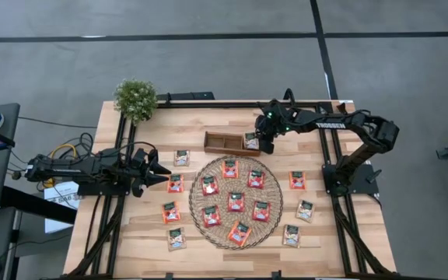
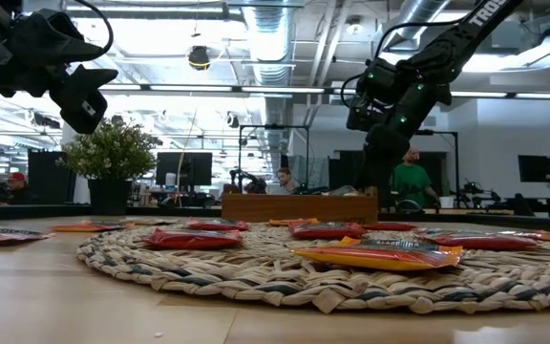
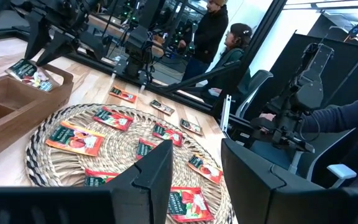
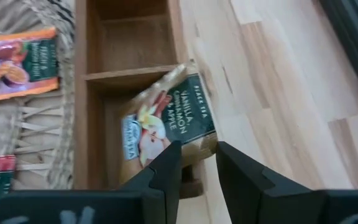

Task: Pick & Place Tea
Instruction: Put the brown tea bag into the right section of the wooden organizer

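My right gripper should pinch the sachet's near edge [image 4: 197, 147] and set it straighter in the tray's end slot, because the pale sachet lies crooked over the tray's side.
Several red-orange tea sachets [image 1: 236, 201] lie flat on the round woven mat [image 1: 195, 204], and more red-orange and pale ones lie on the table on both sides of it. One pale beige-green sachet [image 4: 169, 118] sits tilted in the right end slot of the wooden tray [image 1: 222, 143], leaning on the slot's wall. My right gripper [image 4: 197, 165] hovers right over it, open, with its fingers on either side of the sachet's near edge. My left gripper [image 1: 160, 174] waits open above the table left of the mat.
A potted plant [image 1: 136, 99] stands at the table's far left corner. The tray's other two slots [image 4: 129, 40] hold nothing. Loose sachets lie left [image 1: 176, 183] and right [image 1: 297, 180] of the mat. People sit in the room beyond the table [image 3: 232, 46].
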